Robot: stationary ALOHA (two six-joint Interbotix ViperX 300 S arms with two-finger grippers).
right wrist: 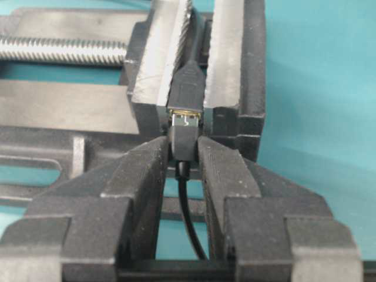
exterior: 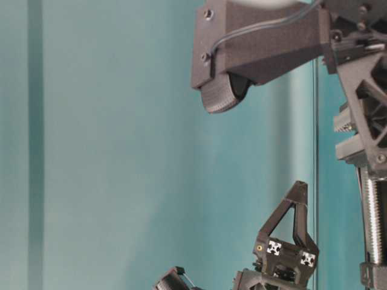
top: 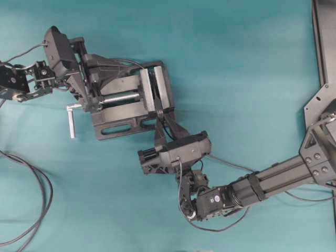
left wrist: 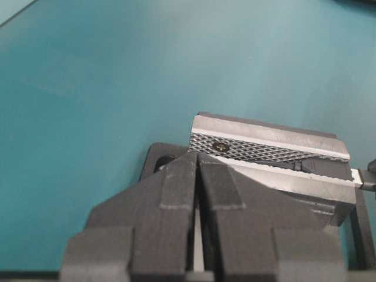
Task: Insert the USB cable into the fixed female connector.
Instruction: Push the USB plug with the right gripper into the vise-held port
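Observation:
The robot's right gripper needs to release the USB cable's plug in the female connector's opening (top: 159,112) (right wrist: 185,128), at the near end of the vise's jaws.
In the right wrist view my right gripper (right wrist: 183,154) is shut on the small black plug of the USB cable (right wrist: 184,144). Its thin wire runs back between the fingers. The plug's metal tip meets the mouth of the fixed female connector (right wrist: 188,88), a small black block clamped between the jaws of the vise (right wrist: 226,64). Overhead, the right gripper (top: 159,116) reaches the vise's jaws from the near side. My left gripper (top: 86,97) is shut, with nothing seen between its fingertips (left wrist: 182,176), at the vise's screw end.
The dark grey vise (top: 121,113) lies on the teal table with its silver screw (right wrist: 64,50) and crank handle (top: 71,121) pointing left. Thick black cords (top: 39,184) loop at the lower left. A dark frame (top: 323,47) stands at the right edge.

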